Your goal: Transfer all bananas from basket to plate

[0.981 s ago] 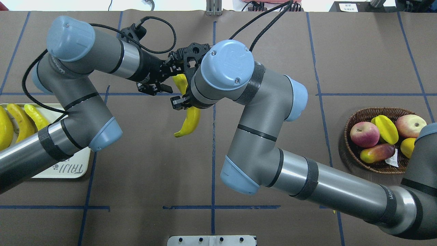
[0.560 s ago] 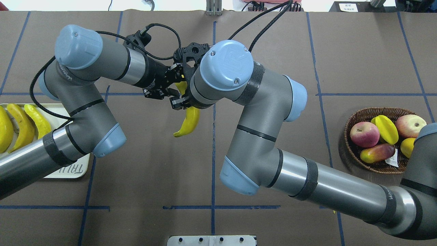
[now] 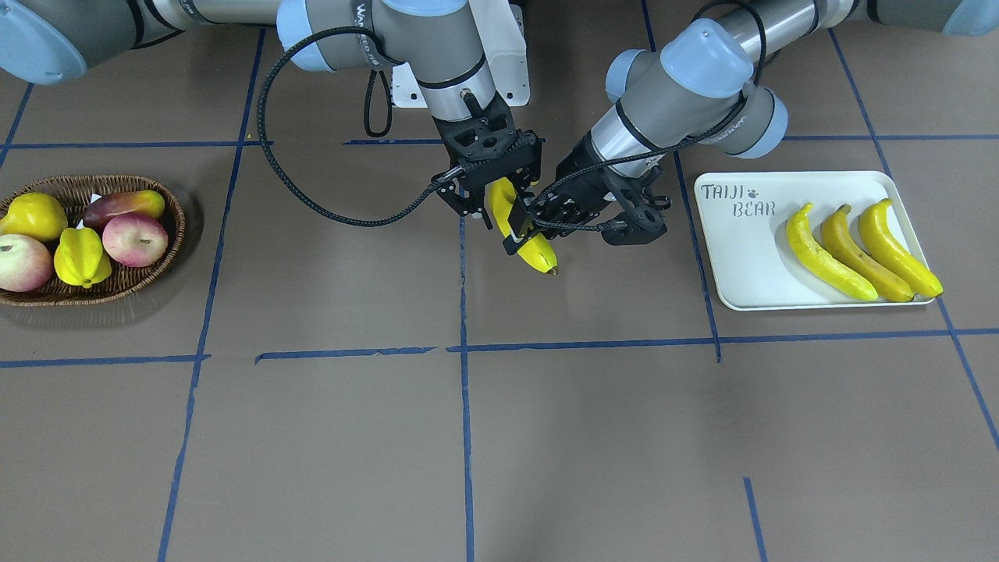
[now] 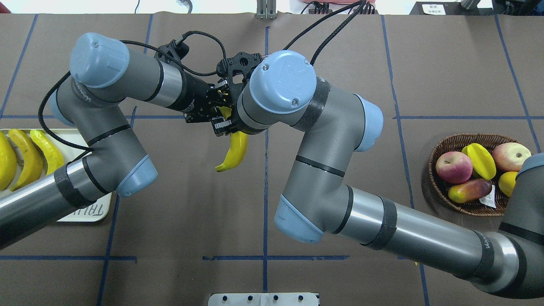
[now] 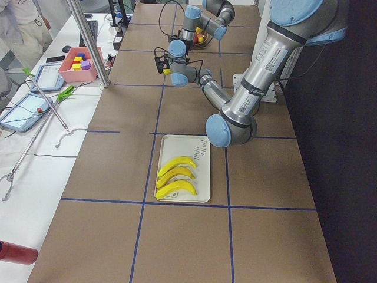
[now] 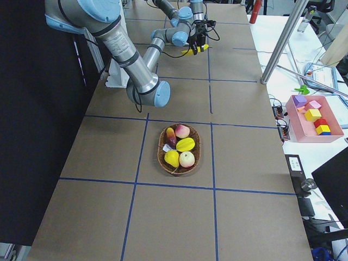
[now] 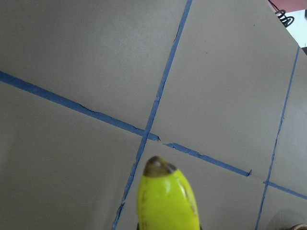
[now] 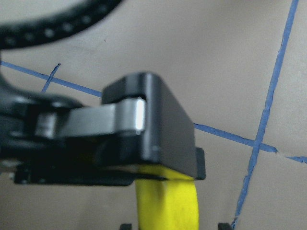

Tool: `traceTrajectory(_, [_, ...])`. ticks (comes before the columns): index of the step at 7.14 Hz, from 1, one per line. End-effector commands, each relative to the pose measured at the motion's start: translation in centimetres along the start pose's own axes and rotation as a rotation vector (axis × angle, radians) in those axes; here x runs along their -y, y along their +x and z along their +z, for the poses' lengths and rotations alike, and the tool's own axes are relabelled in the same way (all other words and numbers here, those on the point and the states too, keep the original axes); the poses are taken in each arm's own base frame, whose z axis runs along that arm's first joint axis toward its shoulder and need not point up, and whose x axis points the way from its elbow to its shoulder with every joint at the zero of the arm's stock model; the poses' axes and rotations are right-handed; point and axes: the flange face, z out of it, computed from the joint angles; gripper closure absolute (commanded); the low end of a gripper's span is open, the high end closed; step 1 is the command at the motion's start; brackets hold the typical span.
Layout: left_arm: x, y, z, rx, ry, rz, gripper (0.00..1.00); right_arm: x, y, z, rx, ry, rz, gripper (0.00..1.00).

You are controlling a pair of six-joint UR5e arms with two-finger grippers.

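My left gripper should release the banana, which hangs above the table's middle now, on the white plate point(image 3: 783, 261), next to the resting banana that is nearest the basket.
One yellow banana point(image 3: 538, 256) hangs above the middle of the table, dark tip down; it also shows in the overhead view point(image 4: 233, 151). My right gripper point(image 3: 499, 204) is open around its upper part. My left gripper point(image 3: 529, 228) has come in from the plate side, and its fingers point(image 8: 153, 124) press on the same banana just below. Three bananas point(image 3: 851, 246) lie side by side on the white plate point(image 3: 741, 257). The wicker basket point(image 3: 175, 226) holds no banana.
The basket holds two apples point(image 3: 134, 238), a starfruit point(image 3: 80, 256), a mango point(image 3: 125, 204) and a yellow pear-like fruit point(image 3: 31, 217). Both arms cross over the table's centre point(image 4: 282, 80). A white mounting plate point(image 4: 263, 298) sits at the near edge.
My left gripper has moved right from beside the banana until its fingers sit around and on it. The right gripper and the banana have stayed where they were.
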Motion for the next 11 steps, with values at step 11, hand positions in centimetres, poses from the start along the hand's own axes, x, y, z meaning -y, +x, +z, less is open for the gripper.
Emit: traceTrajectory(11, [12.6,-33.0,-11.7,0.416,0.157,-0.162,1.0,-0.3,20.4,-6.5,-0.14,-0.156,0.059,0.01])
